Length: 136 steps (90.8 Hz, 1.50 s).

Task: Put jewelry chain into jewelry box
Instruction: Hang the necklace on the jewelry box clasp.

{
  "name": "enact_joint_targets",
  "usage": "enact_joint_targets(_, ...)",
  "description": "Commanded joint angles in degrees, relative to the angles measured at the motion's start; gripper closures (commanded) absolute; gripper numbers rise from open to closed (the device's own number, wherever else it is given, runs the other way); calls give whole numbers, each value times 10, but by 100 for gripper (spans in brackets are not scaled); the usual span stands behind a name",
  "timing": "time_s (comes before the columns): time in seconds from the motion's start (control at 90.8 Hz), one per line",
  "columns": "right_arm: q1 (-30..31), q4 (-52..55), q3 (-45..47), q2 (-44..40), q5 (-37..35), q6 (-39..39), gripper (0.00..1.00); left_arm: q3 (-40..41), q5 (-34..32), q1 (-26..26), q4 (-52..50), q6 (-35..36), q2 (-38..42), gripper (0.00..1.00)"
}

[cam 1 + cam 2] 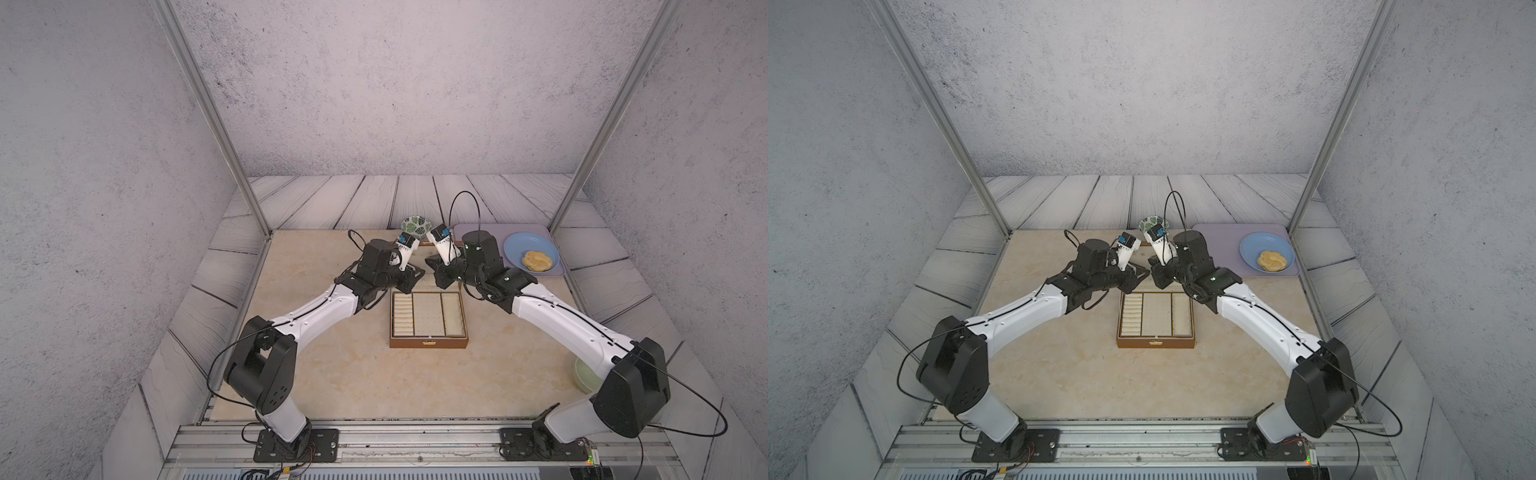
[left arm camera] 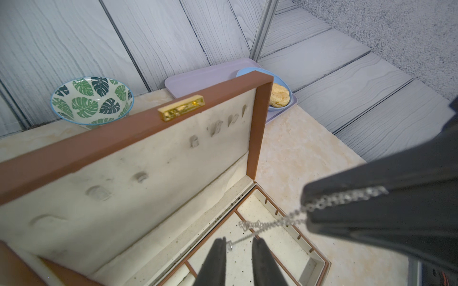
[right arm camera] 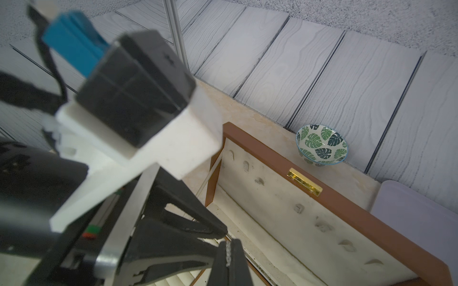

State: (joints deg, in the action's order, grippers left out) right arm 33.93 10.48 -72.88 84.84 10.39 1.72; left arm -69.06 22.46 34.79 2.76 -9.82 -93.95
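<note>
The chain's loose end lies loose over the fingers of the robot's open left gripper, so that gripper should pinch the chain [image 2: 249, 236] close to that end before it carries it to the lid.
The jewelry box [image 1: 428, 343] [image 1: 1156, 343] stands open in the middle of the table, brown with a cream compartmented tray. Its lid [image 2: 138, 146] [image 3: 347, 205] is raised, with small hooks in the lining. Both grippers meet above the box's far edge. My right gripper [image 3: 229, 244] [image 2: 306, 210] [image 1: 434, 270] is shut on the jewelry chain [image 2: 272, 224] [image 3: 228, 255], whose fine silvery links hang over the tray. My left gripper [image 2: 239, 244] [image 1: 415, 274] is open. The chain's free end crosses its gap and reaches one fingertip [image 2: 219, 244].
A leaf-patterned bowl [image 1: 417, 226] [image 2: 91, 101] stands behind the lid. At the back right a lilac tray [image 1: 469, 230] carries a blue plate [image 1: 517, 245] with a bun [image 1: 537, 261]. A pale bowl [image 1: 584, 374] sits under the right arm.
</note>
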Motion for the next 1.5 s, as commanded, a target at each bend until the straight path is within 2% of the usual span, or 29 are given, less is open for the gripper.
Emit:
enact_joint_targets(0.0,-2,-4,2,-16,-6,-2,100,-6,11,2,-9,15,17,77)
enact_joint_targets(0.727,-2,-6,3,-18,5,-6,100,-26,21,5,42,-9,-26,77)
enact_joint_targets(0.859,-2,-7,3,-19,4,-7,100,-34,18,6,41,-9,-33,83)
enact_joint_targets(0.98,-1,-8,4,-18,1,-6,100,-33,10,6,32,-3,-31,94)
enact_joint_targets(1.035,-2,-9,4,-16,0,-6,100,-31,4,6,29,-1,-29,100)
enact_joint_targets(1.233,-2,-20,5,0,3,-7,100,-34,-35,5,-3,14,-21,100)
enact_joint_targets(1.376,-2,-33,6,17,2,-8,100,-34,-95,1,-27,29,-15,100)
enact_joint_targets(1.486,-2,-49,4,36,3,-13,100,-37,-108,-8,-39,36,-15,100)
